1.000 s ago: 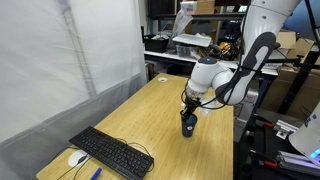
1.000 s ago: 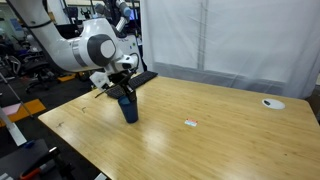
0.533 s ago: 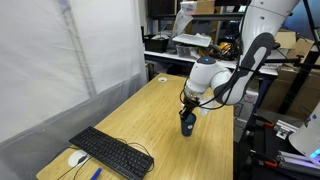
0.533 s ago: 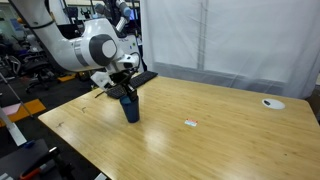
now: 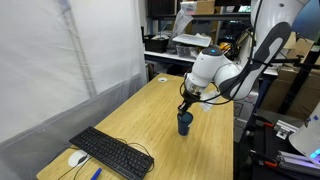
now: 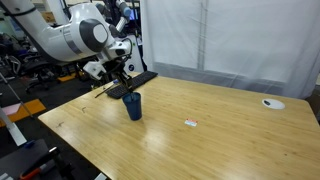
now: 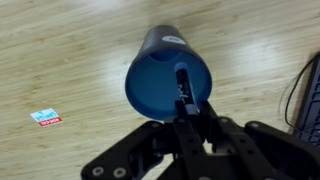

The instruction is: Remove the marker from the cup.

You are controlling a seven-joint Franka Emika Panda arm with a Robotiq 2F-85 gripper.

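My gripper should release the marker on the wooden table (image 5: 197, 114) (image 7: 101, 62) next to the dark blue cup, near the small card.
The dark blue cup (image 5: 185, 122) stands upright on the wooden table, also in the exterior view (image 6: 133, 105) and in the wrist view (image 7: 168, 75). My gripper (image 5: 187, 103) (image 6: 122, 82) hovers just above the cup. In the wrist view my gripper (image 7: 187, 112) is shut on a dark marker (image 7: 183, 85). The marker's lower end is still inside the cup. Its tip is still inside the cup.
A black keyboard (image 5: 112, 152) and a white mouse (image 5: 77, 158) lie at one end of the table. A small card (image 6: 190, 123) (image 7: 45, 117) lies near the cup. A white round object (image 6: 271, 102) sits at the far corner. Table edges are well away from the cup.
My gripper has risen from the cup's rim to just above it, with the marker in its jaws. The cup has shifted slightly to the left in exterior view 1.
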